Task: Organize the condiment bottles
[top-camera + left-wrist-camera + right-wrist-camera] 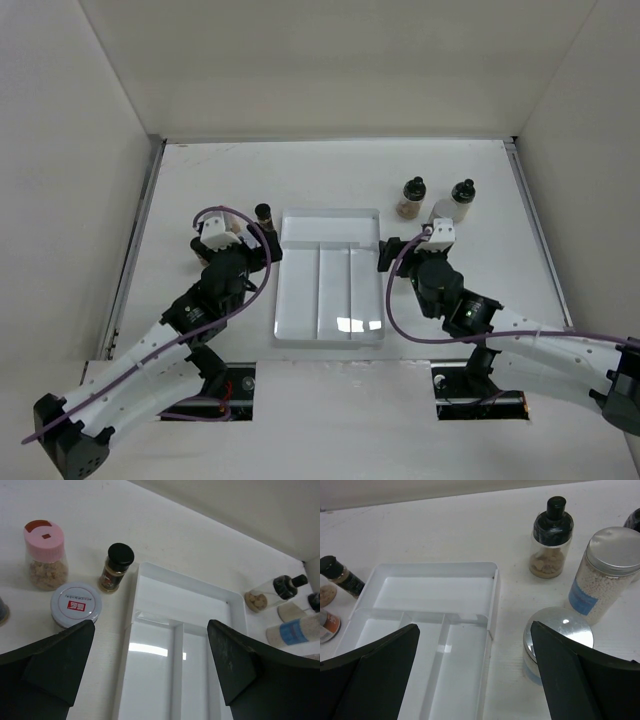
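The low jar standing between the pink-capped jar and the tray has the white, red-labelled lid [248,238] [76,604] that I should close my left gripper around.
The white divided tray [329,235] lies empty between my arms. On its left stand a pink-capped jar [45,555], a black-capped brown bottle [116,567] [265,215] and a low jar with a white, red-labelled lid [76,603]. On its right stand a black-capped tan bottle [550,537] [412,197], a silver-capped blue-labelled jar [605,575] and a low silver-lidded jar [555,640]. Another black-capped bottle [460,200] stands at the far right. My left gripper [150,645] is open and empty over the tray's left edge. My right gripper [475,650] is open and empty over its right edge.
White walls close the table on the left, back and right [320,70]. The left arm's body [215,285] hides the jars beside it in the top view. The right arm [450,295] lies close to the tray's right side.
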